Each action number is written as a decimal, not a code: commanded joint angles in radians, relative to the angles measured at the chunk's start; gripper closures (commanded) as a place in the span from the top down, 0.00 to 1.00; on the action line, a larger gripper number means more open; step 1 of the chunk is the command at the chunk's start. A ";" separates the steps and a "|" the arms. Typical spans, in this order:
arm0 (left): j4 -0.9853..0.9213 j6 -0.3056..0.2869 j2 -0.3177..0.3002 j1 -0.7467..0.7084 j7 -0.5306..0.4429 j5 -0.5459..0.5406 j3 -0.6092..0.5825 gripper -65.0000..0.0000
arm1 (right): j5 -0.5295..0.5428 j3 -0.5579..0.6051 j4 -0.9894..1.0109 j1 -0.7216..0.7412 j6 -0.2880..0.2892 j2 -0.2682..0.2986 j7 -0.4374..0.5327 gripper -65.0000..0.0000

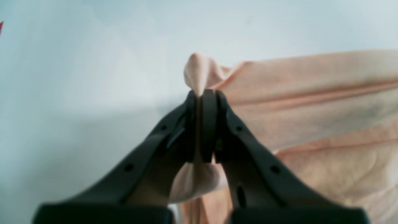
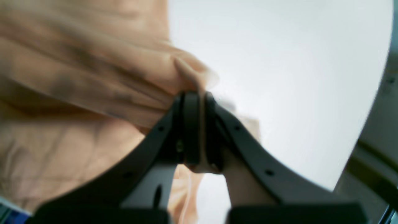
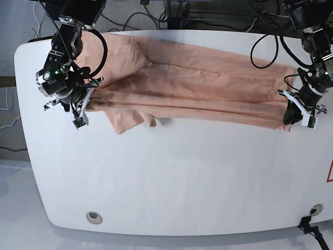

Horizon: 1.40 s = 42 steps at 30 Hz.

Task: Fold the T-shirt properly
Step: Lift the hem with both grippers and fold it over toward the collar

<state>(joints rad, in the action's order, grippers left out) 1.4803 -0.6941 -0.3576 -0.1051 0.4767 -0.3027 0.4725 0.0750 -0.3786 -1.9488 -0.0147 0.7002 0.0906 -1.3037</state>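
Observation:
The T-shirt lies close to the table's edge nearest the robot, so the robot's right gripper should put the held hem down, grip the folded layers (image 3: 122, 83) and move them outward.
The peach T-shirt (image 3: 197, 83) lies stretched lengthwise across the far half of the white table (image 3: 177, 177), with long folds running through it. My left gripper (image 1: 203, 93) is shut on a bunched corner of the T-shirt (image 1: 311, 102); in the base view this left gripper (image 3: 297, 115) sits at the cloth's right end. At the cloth's left end my right gripper (image 2: 197, 95) pinches an edge of the T-shirt (image 2: 77, 93), and in the base view the right gripper (image 3: 82, 108) is low over the table. A sleeve flap (image 3: 125, 119) hangs toward the front.
Cables (image 3: 218, 15) and dark equipment lie beyond the table's far edge. A small round fitting (image 3: 92, 216) is set in the table near the front left, another (image 3: 313, 209) at the front right. The table's curved right edge (image 2: 370, 124) shows in the right wrist view.

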 commanded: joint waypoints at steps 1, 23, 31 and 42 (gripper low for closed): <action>0.018 0.024 -0.025 0.005 -0.003 0.009 0.038 0.00 | -0.033 -0.006 -0.018 -0.008 -0.002 0.010 -0.040 0.00; 0.067 0.024 -0.025 -0.241 0.003 0.130 0.058 0.37 | -0.036 0.143 -0.018 -0.219 -0.002 0.010 -0.093 0.21; 0.069 0.024 -0.027 -0.212 0.003 0.136 0.059 0.51 | -0.036 0.145 -0.019 -0.210 -0.002 0.018 -0.093 0.62; 0.199 -0.004 -0.019 -0.130 0.003 0.132 0.078 0.51 | 0.223 0.092 -0.057 -0.144 -0.002 0.019 -0.093 0.62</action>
<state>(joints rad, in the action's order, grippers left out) 1.6451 -0.6998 -0.3580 -0.2390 0.5007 -0.1600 0.5442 0.2466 -0.2802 -1.9869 -0.1715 0.6983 0.1001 -1.4086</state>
